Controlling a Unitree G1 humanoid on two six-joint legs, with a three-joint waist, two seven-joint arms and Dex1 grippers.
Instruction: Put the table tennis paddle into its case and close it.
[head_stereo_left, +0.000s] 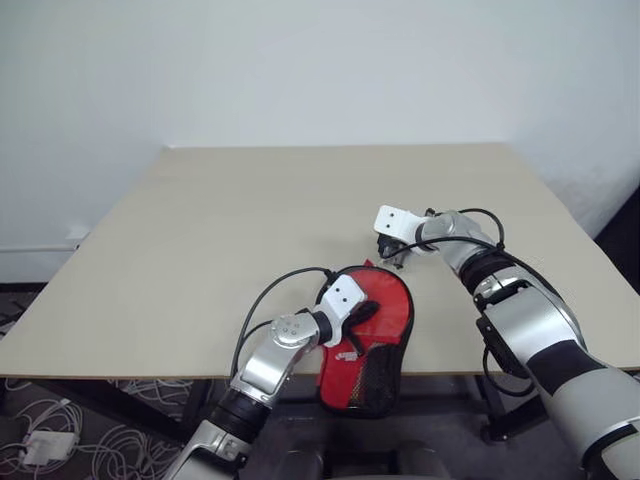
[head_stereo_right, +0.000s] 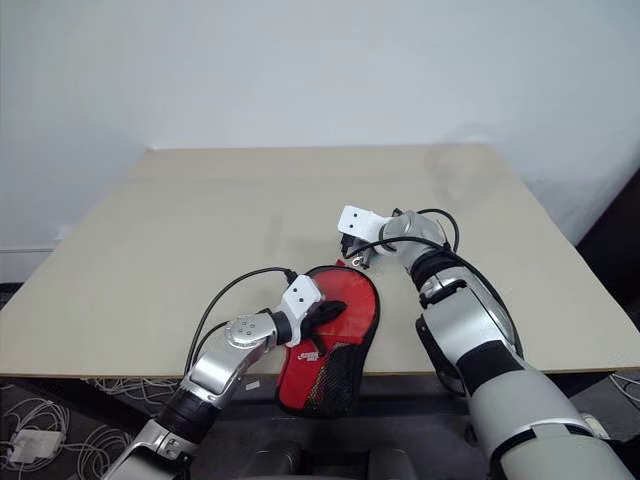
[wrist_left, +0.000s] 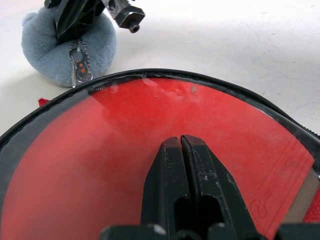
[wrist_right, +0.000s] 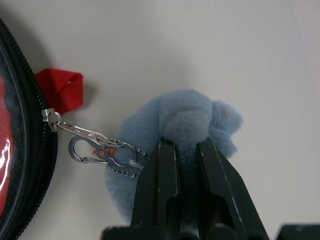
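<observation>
With the zip pull at the bend of the case's round end, my right gripper needs to open, turn and retake the plush charm (wrist_right: 185, 112) before pulling round the bend.
The red case (head_stereo_left: 375, 350) lies at the table's near edge, its black mesh end hanging over the edge. The table tennis paddle (wrist_left: 235, 125) lies inside it: its red face shows under a glossy clear panel, and a bit of light wood shows at the handle end. My left gripper (wrist_left: 180, 142) is shut, with its tips resting on that panel. My right gripper (wrist_right: 186, 145) is shut on a blue-grey plush charm (wrist_right: 185, 112) just beyond the case's round end. A metal clip (wrist_right: 95, 147) joins the charm to the zip pull beside a red fabric tab (wrist_right: 62, 90).
The beige table (head_stereo_left: 250, 220) stretches bare to the wall behind. Its near edge runs under the case. Cables and a power strip (head_stereo_left: 45, 440) lie on the floor at the left.
</observation>
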